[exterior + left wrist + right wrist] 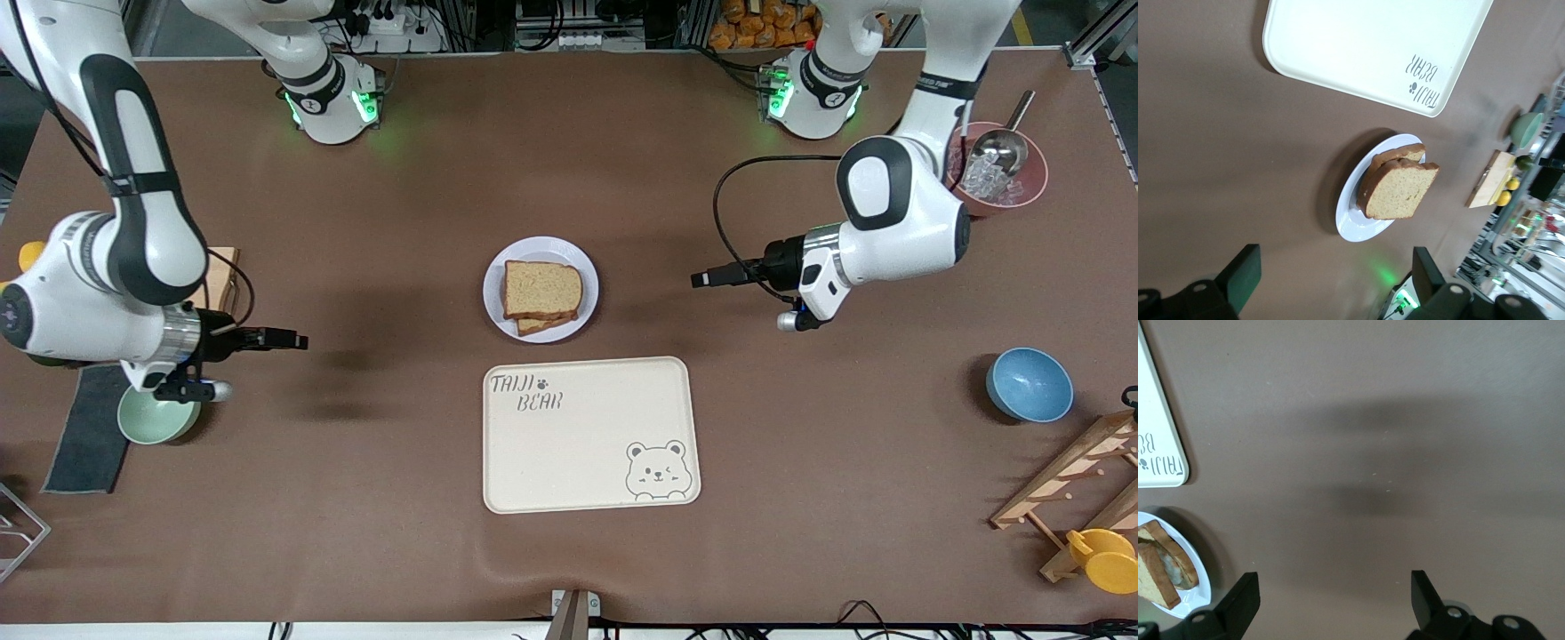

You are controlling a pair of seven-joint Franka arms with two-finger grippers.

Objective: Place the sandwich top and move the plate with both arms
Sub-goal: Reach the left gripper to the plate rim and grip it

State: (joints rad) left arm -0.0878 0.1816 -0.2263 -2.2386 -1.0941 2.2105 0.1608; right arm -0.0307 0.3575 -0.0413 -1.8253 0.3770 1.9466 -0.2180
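Note:
The plate is to be moved. Next, my left gripper will go to the plate's rim (594, 287) (1340, 206) on the side facing the gripper and close there.
The sandwich top (542, 288), a plain brown slice, lies on a lower slice on the pale round plate (494, 293) at the table's middle. My left gripper (704, 278) hangs open and holds nothing over bare table, on the left arm's side of the plate. My right gripper (298, 340) hangs open with nothing in it over bare table toward the right arm's end. The left wrist view shows the sandwich top (1399, 190) on the plate (1353, 225), apart from the open left gripper (1335, 273). The right wrist view shows the plate (1197, 599) well aside of the open right gripper (1333, 597).
A cream bear-printed tray (587, 444) lies nearer the front camera than the plate. A mint bowl (156, 420) and dark cloth (89, 436) sit under the right arm. A blue bowl (1029, 384), wooden rack (1076, 489), yellow cup (1107, 560) and pink bowl with scoop (1000, 173) stand at the left arm's end.

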